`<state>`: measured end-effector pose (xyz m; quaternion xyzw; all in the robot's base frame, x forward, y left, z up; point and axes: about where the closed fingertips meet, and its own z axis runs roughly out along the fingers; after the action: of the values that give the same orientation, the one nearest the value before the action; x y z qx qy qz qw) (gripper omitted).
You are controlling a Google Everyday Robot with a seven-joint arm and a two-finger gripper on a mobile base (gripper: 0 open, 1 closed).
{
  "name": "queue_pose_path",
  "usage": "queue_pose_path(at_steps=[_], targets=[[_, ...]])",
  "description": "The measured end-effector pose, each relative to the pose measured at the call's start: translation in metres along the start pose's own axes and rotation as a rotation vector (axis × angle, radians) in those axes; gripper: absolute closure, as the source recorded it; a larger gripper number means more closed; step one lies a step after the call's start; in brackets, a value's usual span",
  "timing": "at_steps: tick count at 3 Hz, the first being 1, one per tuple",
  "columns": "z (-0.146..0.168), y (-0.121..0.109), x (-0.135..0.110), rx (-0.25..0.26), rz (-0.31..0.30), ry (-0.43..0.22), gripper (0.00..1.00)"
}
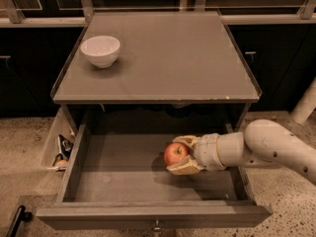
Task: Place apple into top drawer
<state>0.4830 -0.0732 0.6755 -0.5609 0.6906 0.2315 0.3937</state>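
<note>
Next, I release the apple from my gripper on the drawer's flat grey bottom (178, 160), a little off the middle toward the white arm.
The small red-orange apple (175, 153) sits between the two tan fingers of my gripper (180, 155), which is shut on it. The white arm reaches in from the right. The apple is inside the open top drawer (118, 181), low over its flat grey bottom, right of the middle; whether it touches the bottom I cannot tell. The drawer is pulled out wide below the grey countertop, with a small metal knob (157, 226) on its front.
A white bowl (100, 50) stands on the grey countertop (163, 58) at the back left. A bin with small items (61, 149) stands on the floor left of the drawer. Dark cabinets stand behind and at both sides. Speckled floor lies around.
</note>
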Motion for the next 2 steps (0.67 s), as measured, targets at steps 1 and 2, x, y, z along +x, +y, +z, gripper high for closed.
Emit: queue_pose_path(at_steps=[1, 2], targets=[[0.012, -0.006, 0.021, 0.002, 0.003, 0.003, 1.0], [0.022, -0.016, 0.04, 0.006, 0.0, 0.022, 1.0]])
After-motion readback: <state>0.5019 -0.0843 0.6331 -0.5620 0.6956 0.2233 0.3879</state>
